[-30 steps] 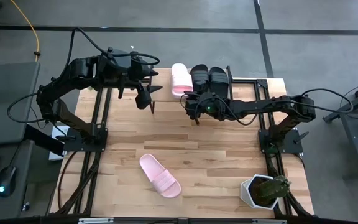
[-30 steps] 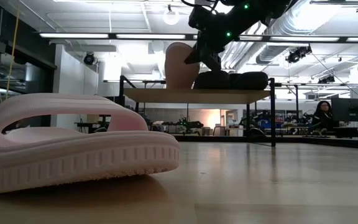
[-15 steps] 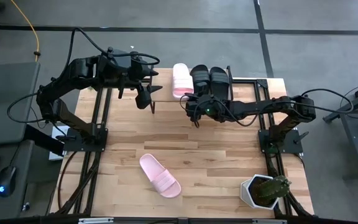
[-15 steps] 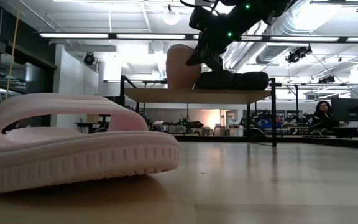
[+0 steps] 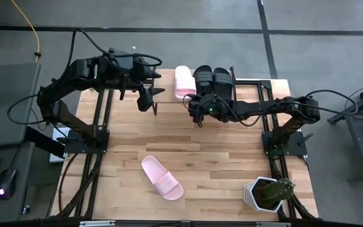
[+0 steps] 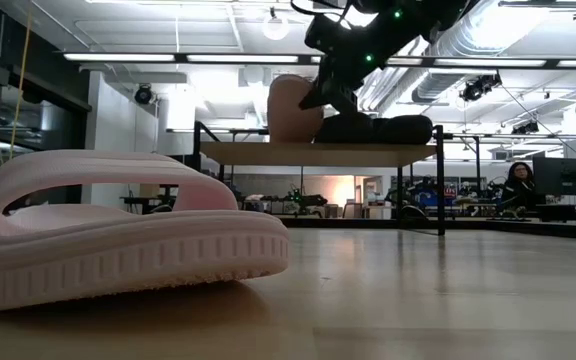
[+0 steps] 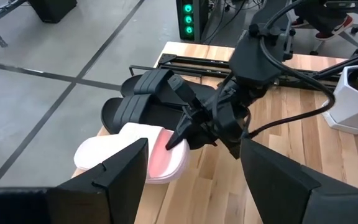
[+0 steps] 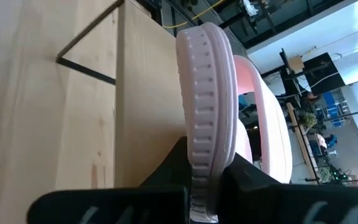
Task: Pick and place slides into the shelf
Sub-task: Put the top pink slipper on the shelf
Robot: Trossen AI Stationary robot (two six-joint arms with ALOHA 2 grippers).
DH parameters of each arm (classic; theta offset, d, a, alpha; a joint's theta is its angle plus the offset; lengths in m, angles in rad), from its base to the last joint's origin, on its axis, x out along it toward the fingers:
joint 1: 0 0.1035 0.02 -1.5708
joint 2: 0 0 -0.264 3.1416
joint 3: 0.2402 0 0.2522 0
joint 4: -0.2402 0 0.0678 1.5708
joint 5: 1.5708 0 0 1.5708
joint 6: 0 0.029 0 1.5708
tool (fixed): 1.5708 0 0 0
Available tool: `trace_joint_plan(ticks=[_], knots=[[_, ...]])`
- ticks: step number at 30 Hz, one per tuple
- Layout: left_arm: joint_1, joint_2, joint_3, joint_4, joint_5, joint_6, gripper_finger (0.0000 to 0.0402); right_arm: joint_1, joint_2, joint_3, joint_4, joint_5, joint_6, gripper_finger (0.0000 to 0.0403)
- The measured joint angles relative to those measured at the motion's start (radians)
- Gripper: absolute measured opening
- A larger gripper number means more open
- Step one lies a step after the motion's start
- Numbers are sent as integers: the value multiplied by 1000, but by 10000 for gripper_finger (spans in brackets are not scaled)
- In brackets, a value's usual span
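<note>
The robot's right gripper pinches the pink slide's sole rim and holds it tipped up, so it should release the slide onto the shelf and take the strap's side [image 8: 275,160].
One pale pink slide [image 5: 182,82] stands tilted at the left end of the shelf [image 6: 388,153], next to a black pair [image 5: 213,79] that lies flat on the shelf's top. My right gripper [image 5: 193,99] is shut on the tilted pink slide [image 7: 138,155]. The other pink slide [image 5: 162,178] lies sole down on the table, near its front edge, and fills the low view's left [image 6: 118,235]. My left gripper [image 5: 151,99] hovers open above the table, left of the shelf, touching nothing. My right gripper pinches the tilted pink slide's sole rim [image 8: 205,134] at its near end. One finger [image 8: 169,171] is on the underside and the other on the footbed side. The fingers reach in from the table's right side, slanting slightly down. The slide is tipped up, its lower part on the shelf's top.
A white pot with a green plant [image 5: 267,193] stands at the table's near right corner. Bare wooden tabletop [image 5: 232,151] lies between the shelf and the near slide. Black frame rails run down the table's left [image 5: 99,126] and right [image 5: 273,132] sides.
My right gripper has rolled a little at the wrist, still shut on the pink slide. In the low view the slide's raised end has sunk slightly toward the shelf's top.
</note>
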State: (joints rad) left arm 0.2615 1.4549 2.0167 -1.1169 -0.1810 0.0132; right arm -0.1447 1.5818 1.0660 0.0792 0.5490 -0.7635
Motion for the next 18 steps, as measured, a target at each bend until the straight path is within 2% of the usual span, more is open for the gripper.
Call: trace_joint_plan(ticks=[11,18], knots=[[0,0,0,-1,1,0,244,-25,0,0,-15,-46,31,10],[0,0,0,-1,1,0,244,-25,0,0,-43,-53,55,36]])
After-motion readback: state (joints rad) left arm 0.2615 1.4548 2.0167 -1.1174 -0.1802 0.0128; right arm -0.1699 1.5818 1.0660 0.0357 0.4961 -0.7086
